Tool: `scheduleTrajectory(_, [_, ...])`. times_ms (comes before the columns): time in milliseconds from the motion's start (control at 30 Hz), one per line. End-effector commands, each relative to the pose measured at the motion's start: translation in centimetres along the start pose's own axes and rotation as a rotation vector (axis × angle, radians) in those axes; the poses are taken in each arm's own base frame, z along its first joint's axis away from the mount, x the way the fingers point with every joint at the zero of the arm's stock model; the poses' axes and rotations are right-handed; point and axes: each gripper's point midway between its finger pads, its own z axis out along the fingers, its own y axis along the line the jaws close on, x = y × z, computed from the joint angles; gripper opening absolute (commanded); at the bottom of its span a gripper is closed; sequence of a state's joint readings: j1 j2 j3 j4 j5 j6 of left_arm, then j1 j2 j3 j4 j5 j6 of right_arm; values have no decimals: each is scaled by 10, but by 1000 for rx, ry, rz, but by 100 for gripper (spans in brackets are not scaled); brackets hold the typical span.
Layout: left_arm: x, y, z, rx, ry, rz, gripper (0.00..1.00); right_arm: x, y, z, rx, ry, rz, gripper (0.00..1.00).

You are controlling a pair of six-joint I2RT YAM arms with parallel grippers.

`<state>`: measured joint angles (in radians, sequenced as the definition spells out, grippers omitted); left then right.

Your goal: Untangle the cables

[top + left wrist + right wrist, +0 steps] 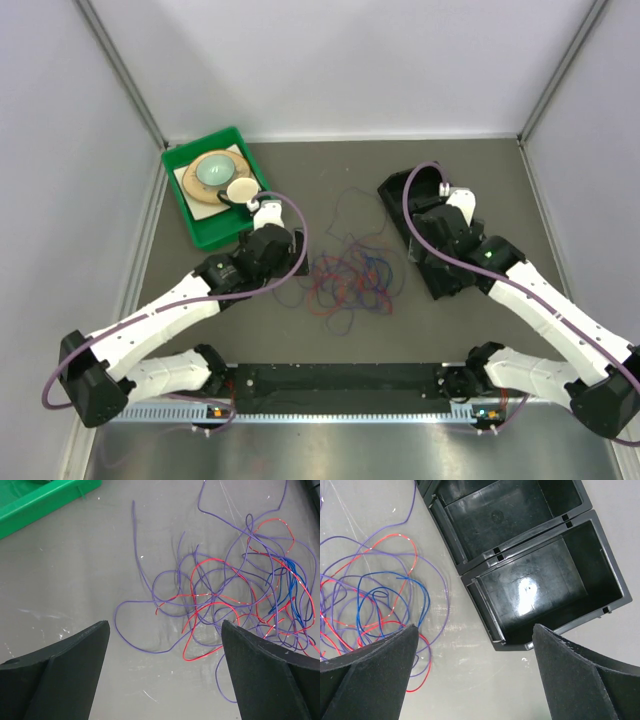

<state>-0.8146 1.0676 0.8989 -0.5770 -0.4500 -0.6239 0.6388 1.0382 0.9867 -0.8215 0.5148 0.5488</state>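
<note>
My left gripper is to head next for the purple wire's bend (337,238) (226,523) at the far side of the tangle. It will then close there.
The cables (350,275) lie as a loose tangle of thin purple, red and blue wires on the grey table between the arms. In the left wrist view the cables (225,595) spread ahead and to the right, and a purple loop reaches down between the fingers. My left gripper (300,250) (165,624) is open and empty, just left of the tangle. My right gripper (425,262) (475,626) is open and empty above the left edge of the black compartment tray. The cables (375,595) lie to its left.
A green tray (215,238) (40,500) with a wooden plate and a teal bowl stands at the back left. A black compartment tray (400,200) (530,590), empty, lies right of the tangle. A black rail (340,380) runs along the near edge.
</note>
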Motion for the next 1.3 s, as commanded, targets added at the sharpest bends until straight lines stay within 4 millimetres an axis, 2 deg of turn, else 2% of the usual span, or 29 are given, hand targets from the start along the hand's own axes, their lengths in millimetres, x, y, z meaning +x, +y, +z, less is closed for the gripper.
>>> scheduleTrajectory(0, [-15, -6, -4, 24, -46, 19, 99, -7, 4, -2, -10, -39, 51, 95])
scheduleTrajectory(133, [-11, -9, -3, 38, -26, 34, 99, -10, 5, -5, -25, -48, 59, 96])
scheduleTrajectory(600, [-2, -20, 13, 69, -17, -24, 99, -3, -3, -10, -32, -61, 70, 96])
scheduleTrajectory(667, [-1, -27, 14, 98, -5, -23, 99, -4, -4, -12, -34, -69, 78, 96])
scheduleTrajectory(700, [-7, -33, 13, 109, -5, -27, 99, -3, -5, -14, -38, -73, 84, 96])
scheduleTrajectory(767, [0, -45, 24, 124, 53, -2, 99, -3, -6, -14, -40, -82, 90, 95])
scheduleTrajectory(800, [-2, -61, 24, 183, 78, 5, 99, -1, -7, -13, -41, -83, 95, 95])
scheduleTrajectory(867, [5, -70, 41, 164, 123, -1, 99, -1, -7, -14, -43, -87, 105, 95])
scheduleTrajectory(900, [-5, -77, 45, 157, 110, -36, 99, 0, -8, -14, -41, -87, 111, 95])
scheduleTrajectory(967, [-5, -81, 61, 123, 125, -23, 99, 2, -9, -15, -35, -78, 111, 95])
scheduleTrajectory(1000, [-20, -91, 63, 138, 100, -14, 99, 1, -10, -16, -34, -79, 115, 95])
scheduleTrajectory(1067, [-19, -90, 83, 106, 145, 7, 95, 2, -12, -16, -26, -80, 116, 95])
scheduleTrajectory(1100, [-29, -94, 84, 112, 164, 18, 92, 2, -13, -16, -26, -81, 112, 95])
scheduleTrajectory(1133, [-18, -95, 97, 123, 225, 36, 91, 2, -14, -17, -25, -81, 111, 95])
scheduleTrajectory(1200, [-21, -99, 103, 124, 251, 86, 89, 3, -16, -18, -16, -82, 108, 95])
scheduleTrajectory(1267, [-6, -102, 115, 142, 301, 125, 88, 4, -17, -18, -16, -83, 107, 95])
